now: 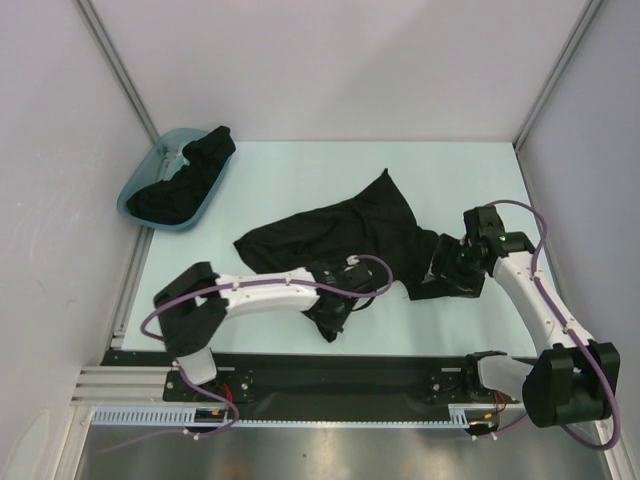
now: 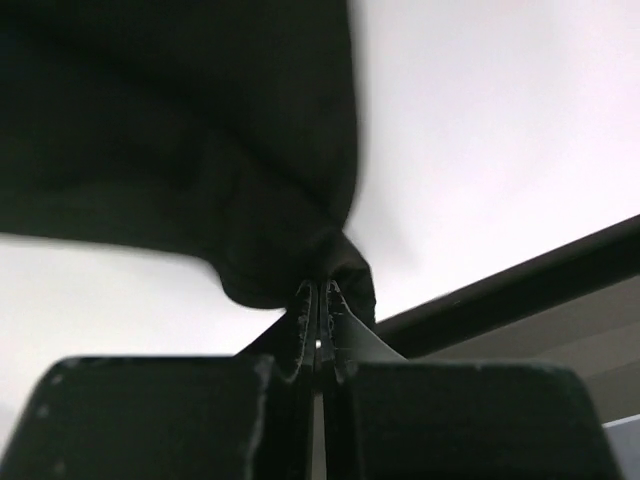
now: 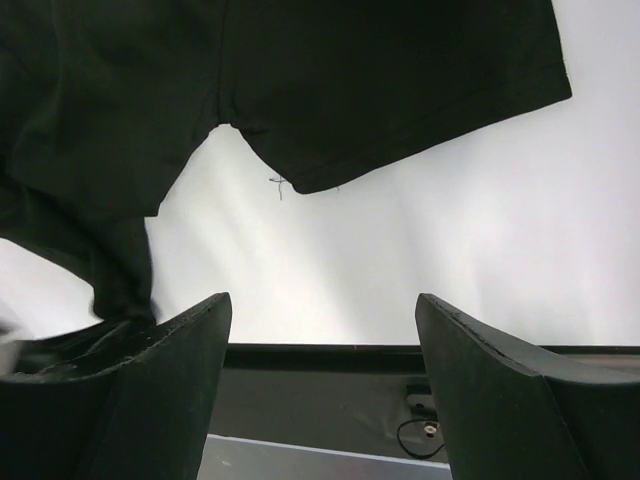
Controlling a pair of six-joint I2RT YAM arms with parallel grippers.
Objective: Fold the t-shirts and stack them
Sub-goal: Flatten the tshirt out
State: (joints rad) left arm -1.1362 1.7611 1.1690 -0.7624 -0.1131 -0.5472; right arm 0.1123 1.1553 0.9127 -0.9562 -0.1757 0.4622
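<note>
My left gripper is pinching a bunched fold at the t-shirt's near corner. I need to open it and grab the corner's tip (image 2: 357, 284) before both grippers lift the t-shirt.
One black t-shirt (image 1: 340, 235) lies crumpled across the middle of the pale table, a corner of it trailing toward the near edge. My left gripper (image 1: 330, 318) is at that corner. In the left wrist view its jaws (image 2: 318, 290) are shut on a bunched fold of the t-shirt (image 2: 200, 140). My right gripper (image 1: 445, 272) sits at the shirt's right end, open. The right wrist view shows its fingers (image 3: 150, 380) wide apart with nothing between them, the t-shirt's sleeve and hem (image 3: 350, 80) lying just ahead. Another black t-shirt (image 1: 195, 172) is heaped in the teal tub (image 1: 135, 195).
The teal tub stands at the table's back left corner, against the left wall. A black mounting rail (image 1: 330, 372) runs along the near edge, also in view as the rail (image 2: 520, 285) and the rail (image 3: 320, 355). White walls close in three sides.
</note>
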